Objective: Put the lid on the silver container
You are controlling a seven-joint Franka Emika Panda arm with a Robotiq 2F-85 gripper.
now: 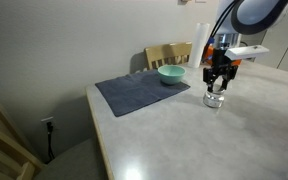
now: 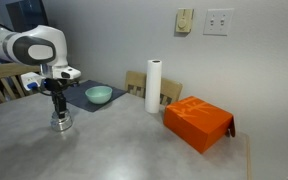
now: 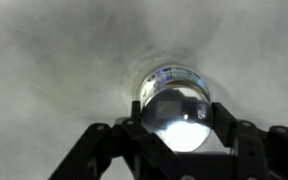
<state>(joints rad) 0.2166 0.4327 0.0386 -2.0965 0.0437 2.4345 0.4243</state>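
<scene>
My gripper is going to put the shiny domed lid down on the top rim of the silver container (image 1: 215,94) (image 3: 174,102). The lid is now directly above that container.
The silver container (image 1: 215,99) is a small shiny round pot on the grey table, also seen in an exterior view (image 2: 61,123). My gripper (image 1: 217,84) hangs straight over it in both exterior views (image 2: 58,106). In the wrist view my gripper (image 3: 179,128) has its fingers closed on either side of a shiny domed lid (image 3: 177,112). The lid sits directly above the container, whose rim (image 3: 172,73) shows just beyond it. I cannot tell whether the lid touches the rim.
A teal bowl (image 1: 171,74) sits on a dark grey mat (image 1: 134,93) behind the container. An orange box (image 2: 197,122), a paper towel roll (image 2: 154,85) and wooden chairs (image 1: 169,54) stand around the table. The table edge (image 1: 96,125) is near.
</scene>
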